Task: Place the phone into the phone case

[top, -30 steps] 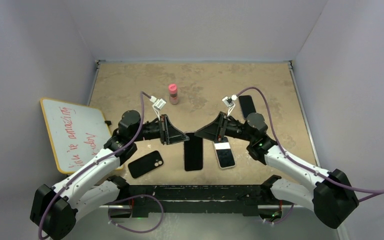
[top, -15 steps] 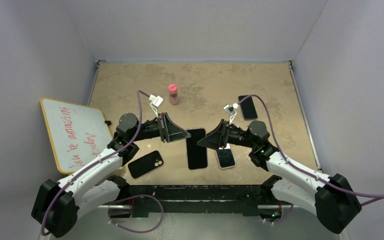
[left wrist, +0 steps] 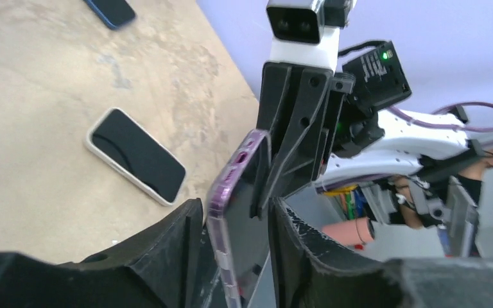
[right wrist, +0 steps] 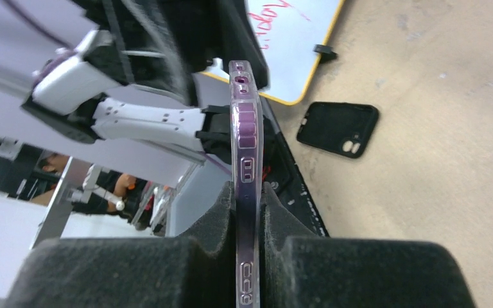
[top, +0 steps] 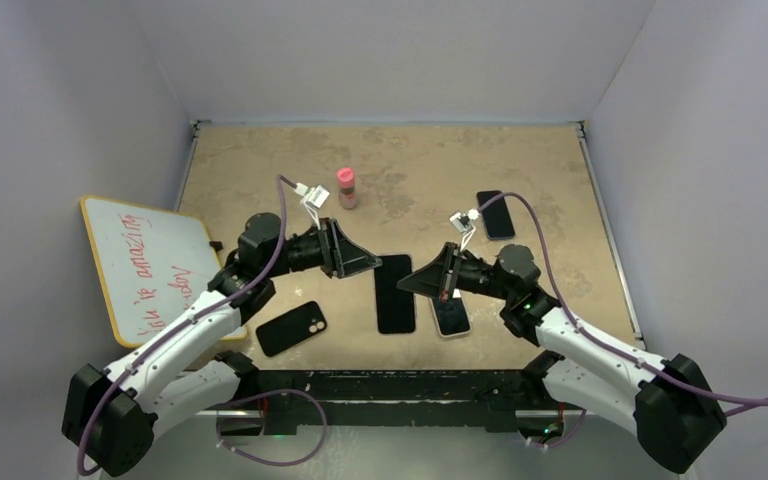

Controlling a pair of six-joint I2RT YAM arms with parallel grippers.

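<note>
Next, my right gripper puts down and releases the dark phone, now held screen up above the table, on the bare table (top: pixel 400 239) between the pink bottle and the white-rimmed phone.
A dark phone in a clear purple case (top: pixel 395 293) is held screen up between the two arms above the table. My right gripper (top: pixel 410 283) is shut on its side edge; in the right wrist view the purple rim (right wrist: pixel 245 147) runs up from between the pads (right wrist: pixel 221 212). My left gripper (top: pixel 368 267) is open around the phone's other side. In the left wrist view the phone (left wrist: pixel 237 212) leans on one finger (left wrist: pixel 167 247), with a gap to the other. I cannot tell whether the phone is fully seated in the case.
A white-rimmed phone (top: pixel 450 316) lies under the right gripper. An empty black case (top: pixel 291 328) lies at the front left. A dark blue phone (top: pixel 494 214) and a pink bottle (top: pixel 346 187) stand farther back. A whiteboard (top: pixel 150 262) leans at the left.
The cased phone has shifted slightly right and away from the front edge. The right gripper has dropped lower and closed on it. The left gripper has followed alongside.
</note>
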